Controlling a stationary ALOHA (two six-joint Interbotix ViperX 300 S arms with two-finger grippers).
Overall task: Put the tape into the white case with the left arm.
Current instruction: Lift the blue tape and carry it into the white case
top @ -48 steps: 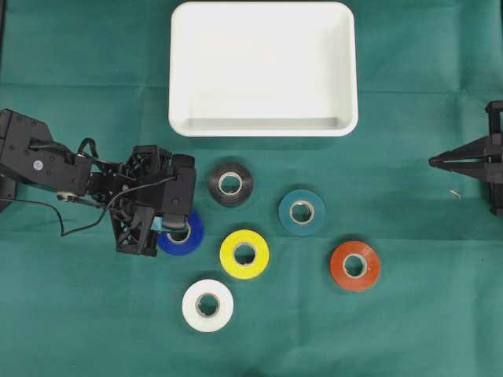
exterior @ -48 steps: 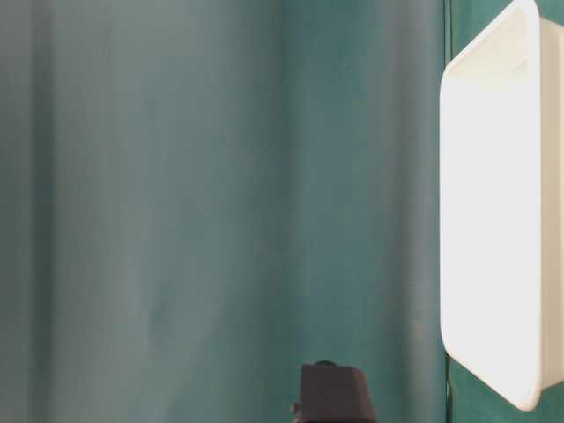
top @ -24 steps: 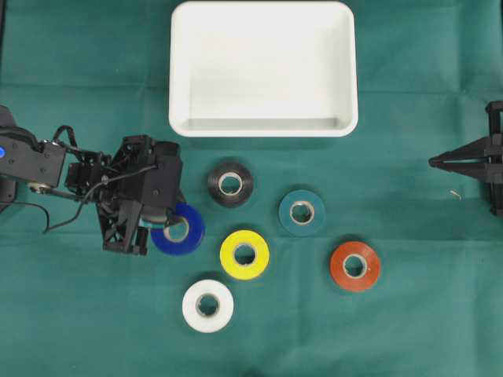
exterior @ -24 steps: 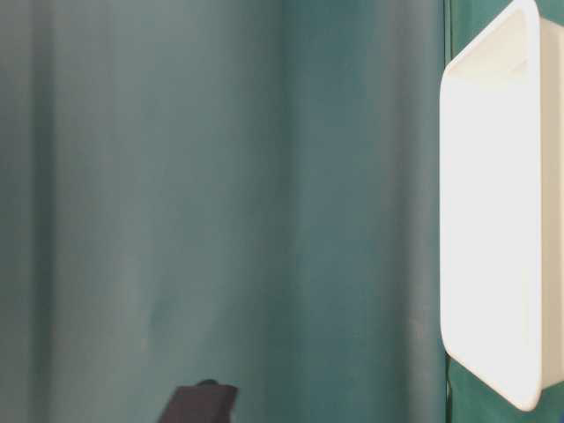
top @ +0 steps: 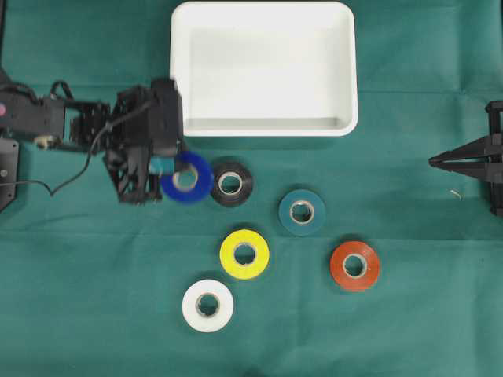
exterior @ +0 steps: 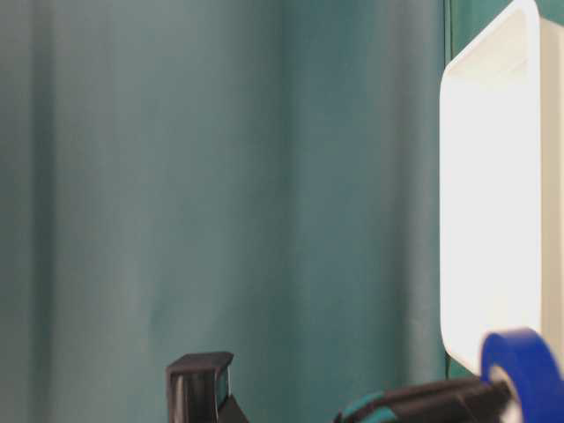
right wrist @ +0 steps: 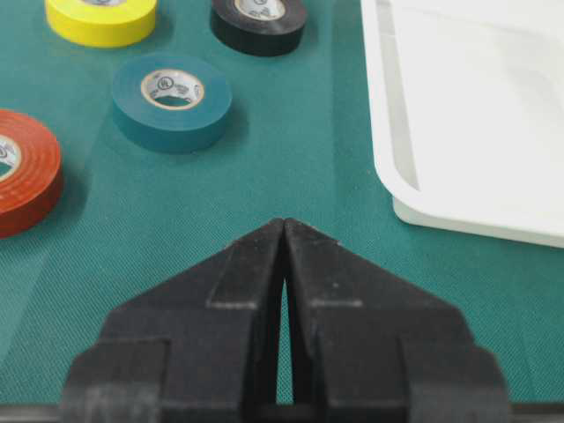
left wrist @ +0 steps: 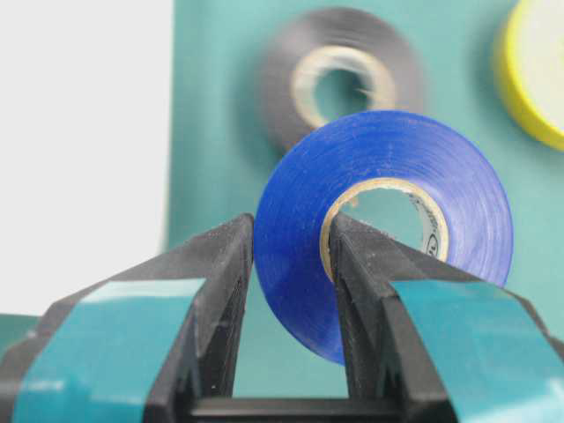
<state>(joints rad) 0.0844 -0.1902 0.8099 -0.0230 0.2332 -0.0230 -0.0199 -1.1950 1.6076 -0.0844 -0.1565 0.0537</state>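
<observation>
Next, I release the blue tape from my left gripper inside the white case (top: 213, 46), near the case's far corner on the cable side. The tape now hangs well above the green cloth.
A blue tape roll (top: 186, 177) hangs lifted off the green cloth, just below the lower left corner of the white case (top: 263, 67). My left gripper (top: 169, 169), with teal strips, is shut on the roll's wall: in the left wrist view one finger sits inside the hole and the other outside the blue tape (left wrist: 379, 167). The case is empty and lies at the top middle. In the table-level view the blue tape (exterior: 520, 357) shows at the bottom right beside the case (exterior: 493, 203). My right gripper (top: 434, 162) rests shut at the right edge, holding nothing.
Other rolls lie on the cloth: black (top: 230, 184) right beside the held roll, teal (top: 302, 212), yellow (top: 244, 254), red (top: 354, 265) and white (top: 207, 305). The left arm's thin cable (top: 47, 188) trails over the cloth at the left.
The left arm has lifted the blue roll from beside the yellow roll and carried it toward the case, now level with the black roll. The right arm has not moved.
</observation>
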